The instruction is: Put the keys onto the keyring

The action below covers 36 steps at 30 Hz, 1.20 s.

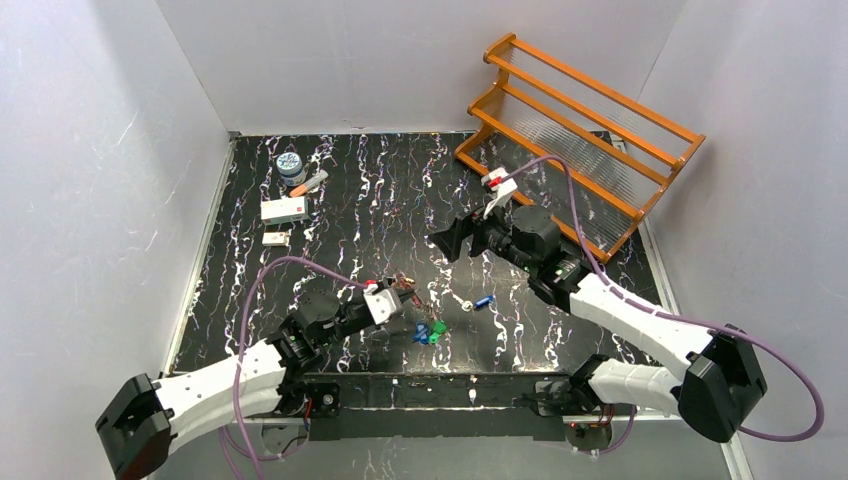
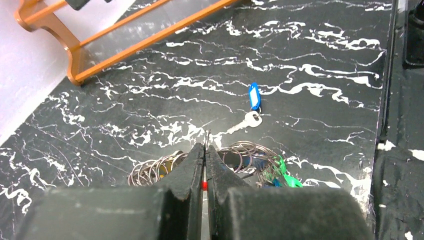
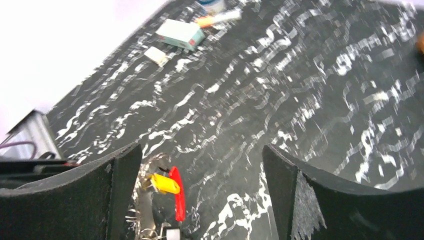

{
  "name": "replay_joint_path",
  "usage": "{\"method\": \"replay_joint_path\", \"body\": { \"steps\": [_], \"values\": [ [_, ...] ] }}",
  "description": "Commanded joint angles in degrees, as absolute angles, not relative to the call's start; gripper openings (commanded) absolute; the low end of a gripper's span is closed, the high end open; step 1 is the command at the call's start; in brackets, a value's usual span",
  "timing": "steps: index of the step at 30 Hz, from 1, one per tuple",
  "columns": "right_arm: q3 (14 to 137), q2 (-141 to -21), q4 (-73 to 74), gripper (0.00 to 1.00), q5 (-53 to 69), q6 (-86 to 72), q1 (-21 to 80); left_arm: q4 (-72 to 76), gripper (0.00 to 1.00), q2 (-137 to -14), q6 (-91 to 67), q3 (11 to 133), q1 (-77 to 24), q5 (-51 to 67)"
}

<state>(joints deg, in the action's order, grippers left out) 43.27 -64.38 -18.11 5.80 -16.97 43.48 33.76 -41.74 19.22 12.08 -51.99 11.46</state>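
Observation:
My right hand grabs the small ring [image 1: 471,305] joining the loose silver key to its blue tag next.
My left gripper [image 1: 404,288] is shut on the thin wire of the keyring [image 2: 243,151]. In the left wrist view the wire sticks out past the closed fingertips [image 2: 206,146], and coils of small rings hang on both sides. Green and blue tags [image 1: 432,331] of the bunch lie on the table below it. One silver key with a blue tag [image 1: 481,302] lies loose just to the right, and it also shows in the left wrist view, key [image 2: 252,118]. My right gripper [image 1: 448,241] hovers open further back, holding nothing. Its wrist view shows the bunch's yellow tag [image 3: 164,183] and red tag [image 3: 178,194].
An orange rack [image 1: 580,130] stands at the back right. At the back left are a small jar [image 1: 291,166], a marker [image 1: 310,183], a white box [image 1: 284,209] and a small white piece [image 1: 275,238]. White walls enclose the black marbled table.

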Motion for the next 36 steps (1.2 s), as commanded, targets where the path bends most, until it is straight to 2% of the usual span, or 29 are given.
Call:
{"method": "replay_joint_path", "body": {
  "steps": [1,9,17,21,26,33,36],
  "values": [
    [44.9,-67.0,-3.6,0.99,-6.0,-25.0,42.6,35.5,0.00,-43.5,19.4,13.1,-52.3,11.3],
    [49.7,-73.3,19.8,0.99,1.7,-36.2,41.7,37.5,0.00,-49.8,1.6,13.4,-52.2,10.1],
    [43.6,-66.2,29.3,0.72,7.2,-40.7,41.2,37.5,0.00,-53.3,-10.4,14.8,-52.2,4.7],
    [40.4,-65.7,28.4,0.71,9.6,-42.9,41.0,37.5,0.00,-52.7,-10.2,15.5,-52.3,3.7],
    [40.6,-73.2,26.0,0.73,10.4,-41.1,40.1,37.5,0.00,-51.7,-9.5,16.1,-52.2,3.7],
    [50.9,-85.4,18.9,0.73,10.4,-36.2,35.3,38.2,0.00,-51.2,-10.4,16.2,-52.2,4.8],
    [58.3,-88.7,18.3,0.70,12.8,-34.3,33.2,39.2,0.00,-51.4,-11.1,15.7,-52.2,5.1]
  ]
}}
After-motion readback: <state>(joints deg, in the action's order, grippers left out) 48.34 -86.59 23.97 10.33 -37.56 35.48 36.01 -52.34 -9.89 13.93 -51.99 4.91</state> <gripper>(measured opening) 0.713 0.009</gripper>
